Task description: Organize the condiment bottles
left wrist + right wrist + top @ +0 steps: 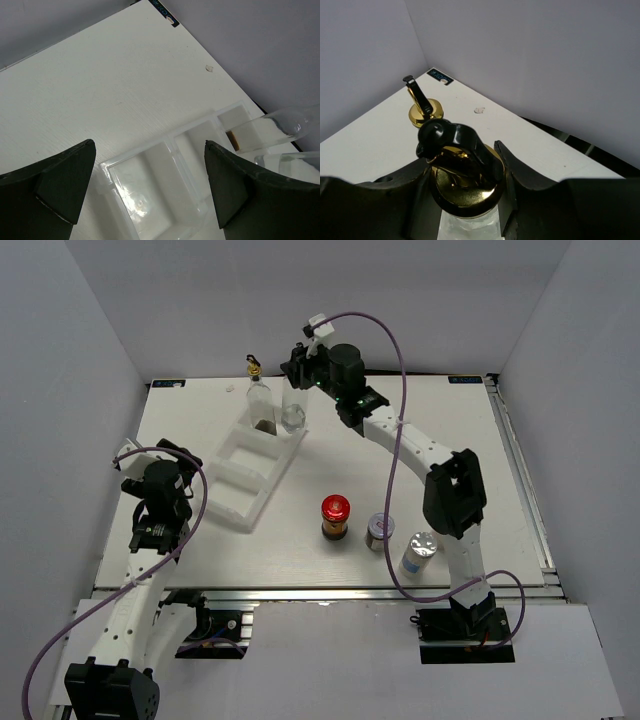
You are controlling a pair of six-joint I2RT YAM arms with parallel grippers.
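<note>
The glass bottle in my right gripper should be let go beside the other glass bottle in the white tray's far compartment [282, 431].
One tall clear glass bottle with a gold pourer stands in the far end of the white stepped tray [232, 490], and another is held above the tray. My right gripper [299, 370] is shut on the gold top of the right bottle [293, 415], seen close in the right wrist view [465, 187]. The left bottle [258, 400] stands free beside it, and its pourer shows in the right wrist view [422, 107]. The red-capped jar [335, 517], the small silver-lidded jar [380, 530] and one silver-topped white shaker [420, 552] stand on the table near the front. A second shaker is not in view. My left gripper [180, 472] is open and empty, left of the tray.
In the left wrist view the tray's empty compartments [150, 175] lie between my open fingers [65, 185], with both bottles [285, 125] at the right edge. The right arm [430, 455] reaches across the table's right half. Grey walls close in the table on three sides.
</note>
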